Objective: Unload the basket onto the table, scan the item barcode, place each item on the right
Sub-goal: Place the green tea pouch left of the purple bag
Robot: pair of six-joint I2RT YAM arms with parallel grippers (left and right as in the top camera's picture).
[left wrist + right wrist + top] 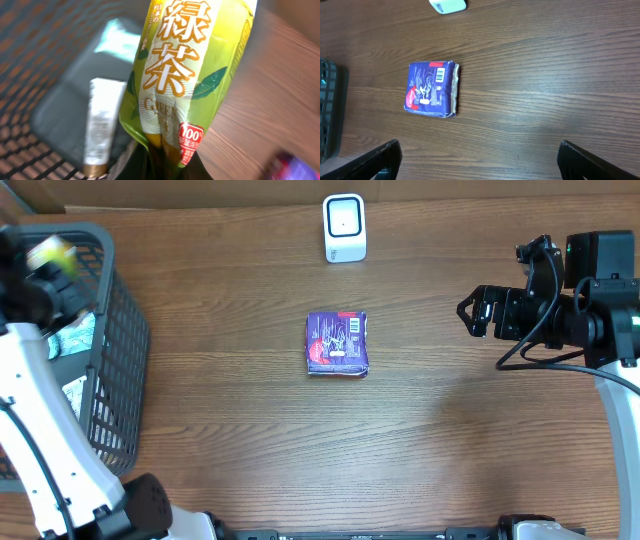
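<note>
The green tea packet will leave my left gripper on the table, against the purple packet's edge (pixel 293 358) facing the basket.
My left gripper (pixel 167 167) is shut on the bottom edge of a yellow-green green tea packet (pixel 185 65), held up above the dark mesh basket (pixel 112 360). In the overhead view that packet (pixel 52 252) shows at the far left over the basket. A purple packet (pixel 338 342) lies flat mid-table with its barcode facing up; the right wrist view shows this purple packet (pixel 431 89) too. A white scanner (pixel 344 227) stands at the back edge. My right gripper (pixel 475 313) hovers at the right, open and empty.
Inside the basket (pixel 30 60) lie a white tube (pixel 102 125) and a teal packet (pixel 117 42). The scanner (pixel 448 5) sits at the top edge of the right wrist view. Bare wooden table (pixel 450 430) spreads between the purple packet and the right arm.
</note>
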